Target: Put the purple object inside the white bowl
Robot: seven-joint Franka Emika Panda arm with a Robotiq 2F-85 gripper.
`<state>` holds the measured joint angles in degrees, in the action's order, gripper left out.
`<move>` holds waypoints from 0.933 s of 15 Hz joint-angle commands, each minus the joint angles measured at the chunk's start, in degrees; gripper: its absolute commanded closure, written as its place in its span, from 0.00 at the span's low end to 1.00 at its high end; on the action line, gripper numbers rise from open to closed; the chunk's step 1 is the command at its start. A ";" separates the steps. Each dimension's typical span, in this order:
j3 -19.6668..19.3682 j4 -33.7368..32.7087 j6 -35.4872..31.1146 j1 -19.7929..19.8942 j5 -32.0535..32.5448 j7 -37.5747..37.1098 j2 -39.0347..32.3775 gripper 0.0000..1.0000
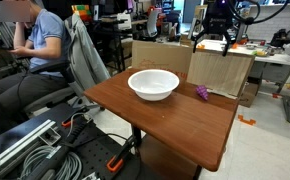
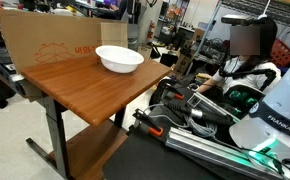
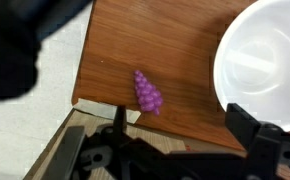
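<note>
Next, I move my gripper to the purple object's wide end [image 1: 200,89] [image 3: 150,103], the one nearer the cardboard box, and close it there.
The purple object [image 1: 201,92] is a small lumpy cluster lying on the wooden table [image 1: 165,118], just beside the white bowl [image 1: 153,92]. In the wrist view the purple object [image 3: 147,92] lies near the table's edge, with the white bowl [image 3: 221,70] apart from it at the right. The bowl [image 2: 119,66] also shows in an exterior view, where the purple object is hidden. My gripper [image 1: 212,44] hangs high above the table's far side, open and empty. Its fingers [image 3: 178,120] frame the bottom of the wrist view.
A cardboard box [image 1: 223,68] stands against the table's far edge and also shows in an exterior view [image 2: 45,40]. A seated person [image 1: 40,40] is off to one side. Cables and metal rails [image 1: 35,150] lie on a black surface by the table.
</note>
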<state>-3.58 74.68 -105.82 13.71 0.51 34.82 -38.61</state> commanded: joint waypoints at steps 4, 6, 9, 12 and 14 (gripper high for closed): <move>-1.17 -10.94 1.58 -2.55 8.94 -6.48 -11.40 0.00; -1.47 -12.31 1.68 -2.84 10.85 -8.04 -13.73 0.00; -1.87 -13.69 1.21 -3.12 12.89 -9.21 -16.44 0.00; -2.25 -15.78 1.06 -3.37 14.52 -10.01 -19.04 0.00; -2.34 -17.35 1.25 -3.62 15.22 -10.44 -20.57 0.00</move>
<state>-4.59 63.30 -105.77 11.30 13.84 25.67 -54.90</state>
